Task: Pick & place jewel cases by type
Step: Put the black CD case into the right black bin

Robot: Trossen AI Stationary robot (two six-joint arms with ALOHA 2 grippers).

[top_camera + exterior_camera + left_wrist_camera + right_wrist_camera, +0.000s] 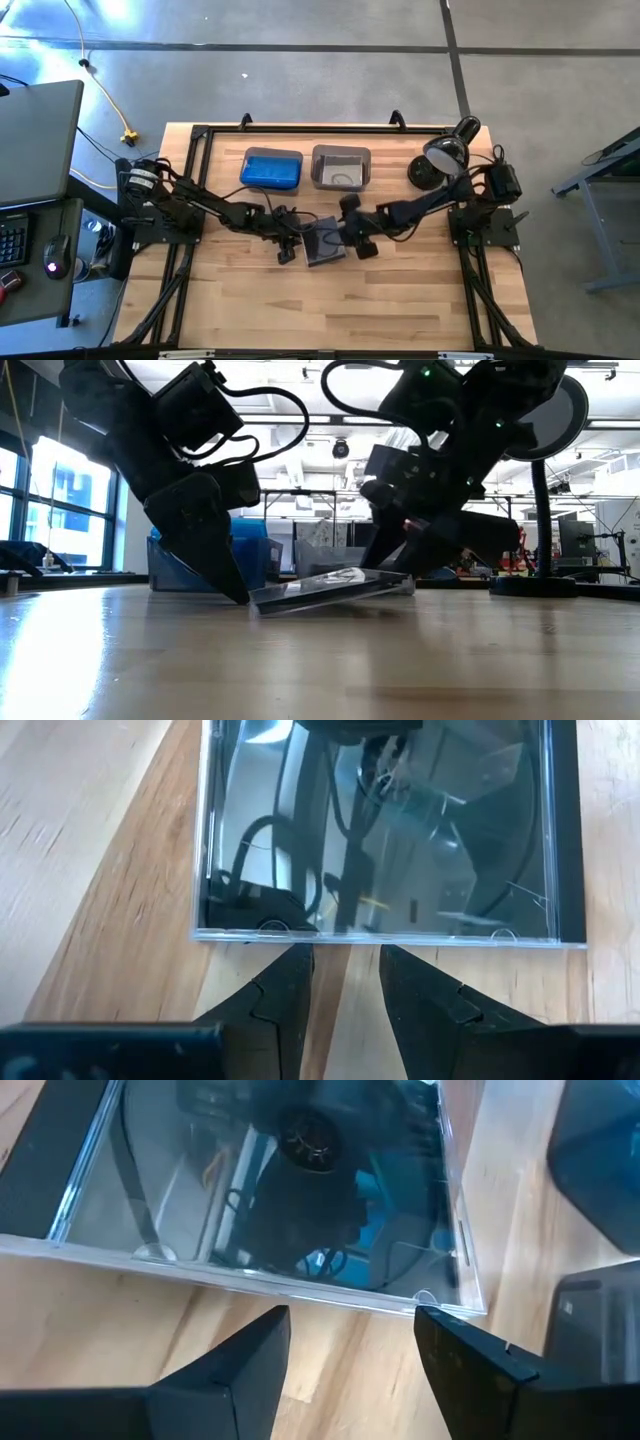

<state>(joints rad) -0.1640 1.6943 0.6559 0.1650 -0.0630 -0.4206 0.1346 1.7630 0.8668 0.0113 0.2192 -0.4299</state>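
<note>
Next, the robot's right gripper needs to grab the dark jewel case by the case's raised edge [343, 246] [345, 1297], the one that faces that gripper's open fingers.
A dark jewel case [325, 241] with a clear glossy cover lies in the middle of the table between both grippers. In the low view it is tilted, with its left edge [258, 600] on the wood and its right edge [405, 582] raised. My left gripper [288, 250] stands open at the case's left edge, nothing between its fingers [300, 970]. My right gripper [356, 238] stands open at the raised right edge, its fingers [260, 1345] wide apart. Blue jewel cases [272, 170] lie in the far left bin. My left gripper meets the case's left edge [345, 934] with both fingertips, slanting down from the table's left. That edge lies on the table and nothing is pinched. My right gripper slants down from the table's right at the raised edge [300, 1285]. Whether its fingertips bear that edge cannot be told.
Two bins stand side by side at the far edge: the one with blue cases and a translucent grey one [340, 167] to its right. A black desk lamp [440, 160] stands at the far right. Bare wood [330, 310] stretches toward the near edge.
</note>
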